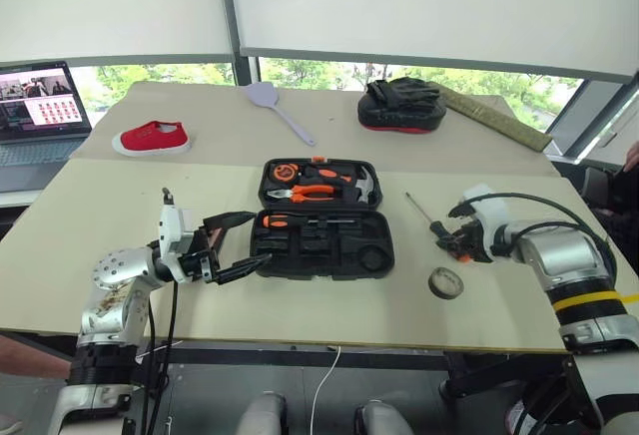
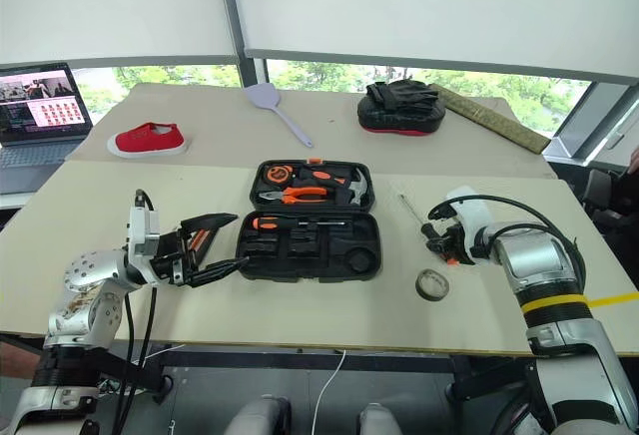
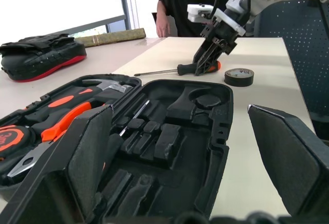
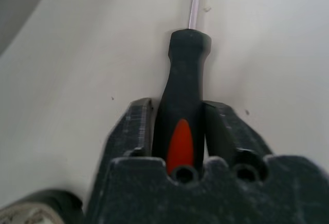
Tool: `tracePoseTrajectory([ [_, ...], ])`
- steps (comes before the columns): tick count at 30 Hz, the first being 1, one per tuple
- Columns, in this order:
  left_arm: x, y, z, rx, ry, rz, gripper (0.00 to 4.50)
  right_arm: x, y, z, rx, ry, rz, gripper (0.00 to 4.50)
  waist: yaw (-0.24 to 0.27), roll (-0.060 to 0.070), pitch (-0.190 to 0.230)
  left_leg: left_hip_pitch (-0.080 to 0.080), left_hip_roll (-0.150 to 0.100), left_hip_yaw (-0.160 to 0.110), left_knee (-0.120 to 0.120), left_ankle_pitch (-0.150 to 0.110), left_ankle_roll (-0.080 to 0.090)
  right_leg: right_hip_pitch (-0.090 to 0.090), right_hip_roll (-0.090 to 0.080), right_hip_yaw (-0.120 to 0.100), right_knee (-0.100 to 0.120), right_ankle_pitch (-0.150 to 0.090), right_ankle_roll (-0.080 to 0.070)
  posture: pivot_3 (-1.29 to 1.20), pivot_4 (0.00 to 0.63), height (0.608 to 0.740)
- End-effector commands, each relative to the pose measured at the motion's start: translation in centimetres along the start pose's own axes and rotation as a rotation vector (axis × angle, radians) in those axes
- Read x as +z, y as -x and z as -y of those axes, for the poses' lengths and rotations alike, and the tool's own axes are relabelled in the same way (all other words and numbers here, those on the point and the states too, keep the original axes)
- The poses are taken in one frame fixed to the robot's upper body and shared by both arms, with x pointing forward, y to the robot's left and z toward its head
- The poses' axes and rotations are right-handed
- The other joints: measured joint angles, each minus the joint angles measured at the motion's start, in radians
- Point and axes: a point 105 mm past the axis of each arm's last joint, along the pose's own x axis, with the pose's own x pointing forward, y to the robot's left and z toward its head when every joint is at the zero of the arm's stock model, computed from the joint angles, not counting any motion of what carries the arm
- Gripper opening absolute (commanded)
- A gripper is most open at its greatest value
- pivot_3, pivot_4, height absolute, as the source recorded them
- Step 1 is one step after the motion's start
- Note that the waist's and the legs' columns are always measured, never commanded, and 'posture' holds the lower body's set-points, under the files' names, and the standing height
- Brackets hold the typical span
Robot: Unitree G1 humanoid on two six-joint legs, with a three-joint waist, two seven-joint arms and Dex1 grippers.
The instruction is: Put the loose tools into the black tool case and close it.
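Observation:
Next, my right gripper puts the second screwdriver down along the orange-and-black screwdriver's shaft (image 1: 330,222) in the near half of the case.
The black tool case (image 1: 384,255) lies open in the middle of the table, and an orange-and-black screwdriver (image 1: 290,221) sits in a slot of its near half. To its right a second screwdriver (image 1: 423,213) lies on the table. My right gripper (image 1: 457,244) is shut on its handle (image 4: 187,80), with a finger (image 4: 131,126) pressed to each side. A dark tape roll (image 1: 445,282) rests just nearer than that gripper. My left gripper (image 1: 250,240) is open and level at the case's left end, holding nothing.
Pliers (image 1: 312,193), a hammer and a tape measure fill the case lid. A grey spatula (image 1: 280,106), a red shoe (image 1: 152,138), a black-and-red mitt (image 1: 401,106) and a plank (image 1: 494,116) lie on the far table. A laptop (image 1: 35,106) stands far left. A person (image 3: 195,3) sits beyond the table.

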Motion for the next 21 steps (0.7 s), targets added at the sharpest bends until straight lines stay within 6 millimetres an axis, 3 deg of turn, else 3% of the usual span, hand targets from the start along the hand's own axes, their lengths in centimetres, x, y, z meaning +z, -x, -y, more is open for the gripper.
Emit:
tracePoseTrajectory([
  [1,1.4,0.2,-0.5,0.049,-0.039,0.033,4.5,6.2,3.5,-0.5,0.033,0.154,0.331,0.98,0.0,0.0,0.0,0.0,0.0,0.0,0.0,0.0,0.0,0.0,0.0,0.0,0.0,0.0,0.0,0.0,0.15,0.74],
  [4,1.4,0.5,-1.0,0.098,-0.03,0.034,4.5,9.2,4.5,-4.5,0.202,0.447,0.489,0.98,-0.008,0.0,0.0,0.0,0.001,0.0,0.0,0.0,0.0,-0.001,0.001,0.001,0.0,0.0,0.0,0.0,0.15,0.74],
  [8,0.3,1.2,-1.2,0.128,-0.009,-0.031,4.5,10.2,2.7,-9.6,0.397,0.776,0.454,0.98,-0.026,0.0,0.0,0.002,0.002,0.0,0.0,0.0,0.0,0.0,0.003,0.001,0.0,0.0,0.0,0.0,0.15,0.74],
  [14,-0.5,1.4,-0.9,0.129,-0.023,-0.081,4.5,11.5,-1.3,-12.8,0.459,1.004,0.356,0.98,-0.023,0.001,0.001,0.002,0.001,0.001,-0.001,0.0,0.0,-0.001,0.002,0.002,0.001,0.0,0.0,0.0,0.15,0.74],
  [21,-0.7,1.3,-0.7,0.125,-0.026,-0.087,4.5,10.8,-4.2,-13.5,0.466,1.073,0.239,0.98,-0.01,0.001,0.002,-0.004,0.0,0.003,-0.001,0.0,0.0,-0.009,0.0,0.002,0.003,0.0,0.0,0.0,0.15,0.74],
])
